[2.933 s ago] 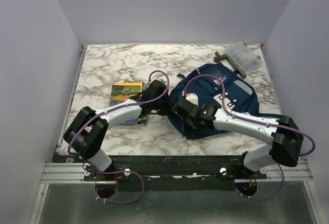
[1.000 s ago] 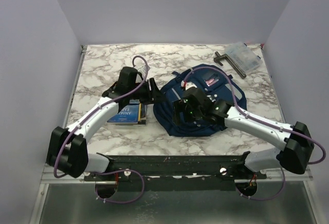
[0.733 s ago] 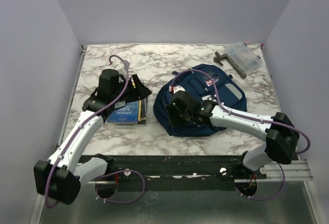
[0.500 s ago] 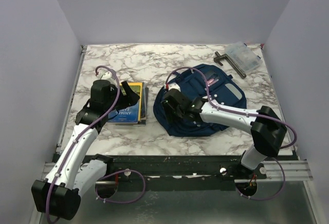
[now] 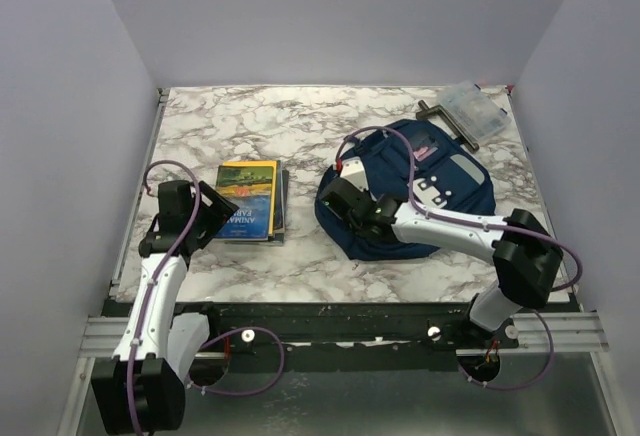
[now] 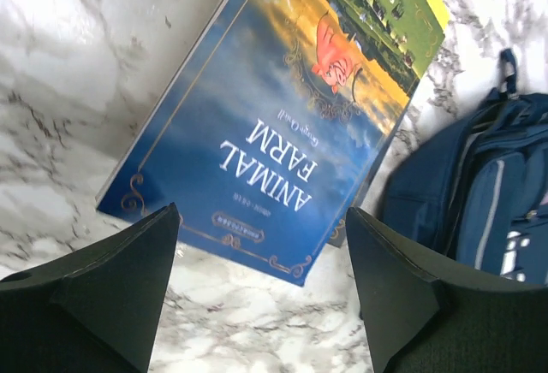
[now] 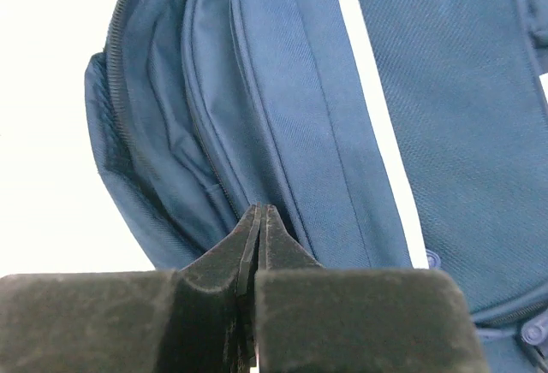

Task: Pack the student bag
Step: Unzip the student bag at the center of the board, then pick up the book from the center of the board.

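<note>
The robot's right gripper is at the bag's front fold, inward of the bag's zipper edge, so it should open, pinch that zipper edge (image 7: 127,121) and lift it.
The student bag (image 5: 445,191), navy with light grey panels, lies right of the table's centre; it also shows in the right wrist view (image 7: 360,91) and the left wrist view (image 6: 484,193). My right gripper (image 5: 340,188) is at the bag's left edge. Its jaws (image 7: 261,212) are pressed together, with the tips against a fold beside the zipper; I cannot tell whether fabric is pinched. A blue "Animal Farm" book (image 5: 248,199) lies on top of a small stack, left of the bag. My left gripper (image 5: 208,218) stands open just left of the book (image 6: 282,108), holding nothing.
A clear plastic box (image 5: 476,106) and a dark handle-shaped tool (image 5: 440,116) lie at the table's far right corner. Marble table (image 5: 220,126) is walled on three sides. The right arm stretches across the bag's near side.
My left arm drew back to the left, away from the bag, and its jaws widened. The right gripper is shut at the bag's left edge, and the bag shifted a little to the left.
</note>
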